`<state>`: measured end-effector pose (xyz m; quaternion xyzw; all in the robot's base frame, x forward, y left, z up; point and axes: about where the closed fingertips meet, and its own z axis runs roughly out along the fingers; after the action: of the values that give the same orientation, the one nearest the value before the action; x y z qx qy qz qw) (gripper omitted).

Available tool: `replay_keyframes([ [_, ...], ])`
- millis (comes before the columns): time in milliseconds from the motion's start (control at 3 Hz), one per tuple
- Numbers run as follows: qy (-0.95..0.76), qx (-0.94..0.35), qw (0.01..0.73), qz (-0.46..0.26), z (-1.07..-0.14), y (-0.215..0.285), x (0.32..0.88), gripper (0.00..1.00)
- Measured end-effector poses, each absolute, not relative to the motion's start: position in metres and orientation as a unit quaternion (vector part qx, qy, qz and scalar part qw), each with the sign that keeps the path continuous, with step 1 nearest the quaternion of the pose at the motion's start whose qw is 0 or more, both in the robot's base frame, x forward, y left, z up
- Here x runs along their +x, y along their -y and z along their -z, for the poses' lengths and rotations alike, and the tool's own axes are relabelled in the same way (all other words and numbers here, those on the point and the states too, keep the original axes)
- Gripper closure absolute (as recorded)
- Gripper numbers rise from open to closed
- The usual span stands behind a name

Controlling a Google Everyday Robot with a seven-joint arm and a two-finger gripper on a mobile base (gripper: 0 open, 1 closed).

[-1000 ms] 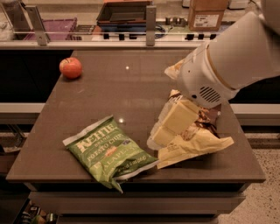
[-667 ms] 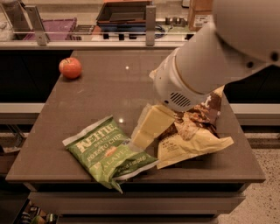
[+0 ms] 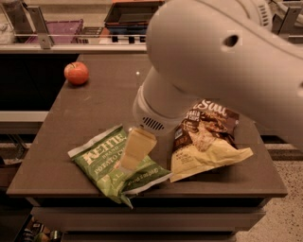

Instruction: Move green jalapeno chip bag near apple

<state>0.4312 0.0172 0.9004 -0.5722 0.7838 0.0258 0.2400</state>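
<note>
Next, I close my gripper on the middle of the green jalapeno chip bag (image 3: 132,171), a little toward the side where the tan-and-brown chip bag is.
The green jalapeno chip bag (image 3: 108,163) lies flat near the front left of the brown table (image 3: 61,137), its white "Kettle" lettering facing up. The apple (image 3: 76,73), red-orange, sits at the table's far left corner, well apart from the bag. My gripper (image 3: 134,152) hangs from the large white arm and sits right over the right half of the green bag, its pale fingers pointing down at it.
A larger tan-and-brown "Sea Salt" chip bag (image 3: 206,139) lies just right of the green bag, partly under my arm. Behind the table runs a counter with a purple bin (image 3: 60,29) and a dark tray (image 3: 127,14). The table's front edge is close to the green bag.
My arm has swung left, away from the tan bag. The gripper now hovers over the green bag. Both bags and the apple have stayed put.
</note>
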Motion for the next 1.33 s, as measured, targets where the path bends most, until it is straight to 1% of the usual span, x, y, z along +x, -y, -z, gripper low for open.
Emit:
replay_keyframes([
  [667,-0.803,-0.564,0.188,-0.034,-0.856,-0.024,0.41,0.0],
  [1333,-0.789,-0.594,0.152,-0.044,-0.846,-0.028,0.394,0.0],
])
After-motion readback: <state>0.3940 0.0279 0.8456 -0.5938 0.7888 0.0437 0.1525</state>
